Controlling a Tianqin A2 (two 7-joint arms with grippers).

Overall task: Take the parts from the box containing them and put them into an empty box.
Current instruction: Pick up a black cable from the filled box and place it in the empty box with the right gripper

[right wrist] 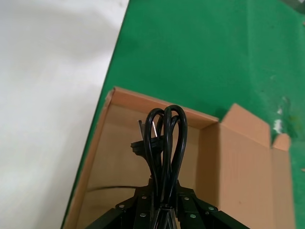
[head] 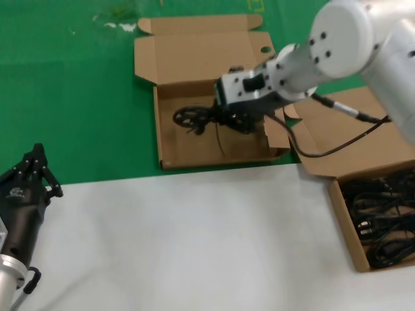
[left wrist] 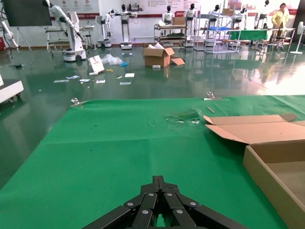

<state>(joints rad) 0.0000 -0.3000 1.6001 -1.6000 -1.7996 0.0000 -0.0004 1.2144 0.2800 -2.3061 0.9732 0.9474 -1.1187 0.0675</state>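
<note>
Next, my right gripper releases the black power cord across the middle of the wide carton's bare bottom (head: 205,123) (right wrist: 167,182).
My right gripper (head: 237,121) is shut on a black power cord (head: 194,118) and holds it inside the wide carton with a hole-punched flap (head: 158,129), low over its floor. In the right wrist view the looped cord (right wrist: 167,138) sticks out from between the shut jaws of the right gripper (right wrist: 164,202), over the carton's bare floor (right wrist: 114,157). The askew carton (head: 342,217) at the right holds several more black cords (head: 382,220). My left gripper (head: 37,154) is shut and empty at the near left, parked; it also shows in the left wrist view (left wrist: 159,180).
The wide carton's lid (head: 194,55) lies open at the back on the green mat (head: 65,97). The askew carton's lid (head: 350,139) is open behind it. White table surface (head: 194,246) fills the front. The wide carton's edge (left wrist: 267,176) shows in the left wrist view.
</note>
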